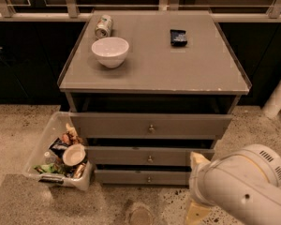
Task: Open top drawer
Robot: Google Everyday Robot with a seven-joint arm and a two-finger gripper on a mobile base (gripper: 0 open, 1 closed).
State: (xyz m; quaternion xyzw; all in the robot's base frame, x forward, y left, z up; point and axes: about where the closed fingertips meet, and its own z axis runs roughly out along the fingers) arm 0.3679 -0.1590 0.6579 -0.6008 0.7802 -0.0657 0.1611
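The top drawer has a knob for my gripper to go to. Next, I move my gripper up to the top drawer's round metal knob (151, 128) and close it there.
The top drawer (126, 124) is the widest grey front of three, just under the cabinet's top, with a small round metal knob (151, 128) at its centre. A dark gap shows above it. My white arm (246, 189) fills the lower right corner. My gripper (197, 171) shows only as beige parts at the arm's left end, low and to the right of the knob, level with the two lower drawers (131, 156). It is apart from the top drawer and holds nothing that I can see.
On the cabinet top (168, 69) stand a white bowl (110, 51), a tipped can (103, 26) and a small dark packet (178, 37). A clear bin of rubbish (61, 156) sits on the floor at the cabinet's left. A white post (278, 97) is at the right.
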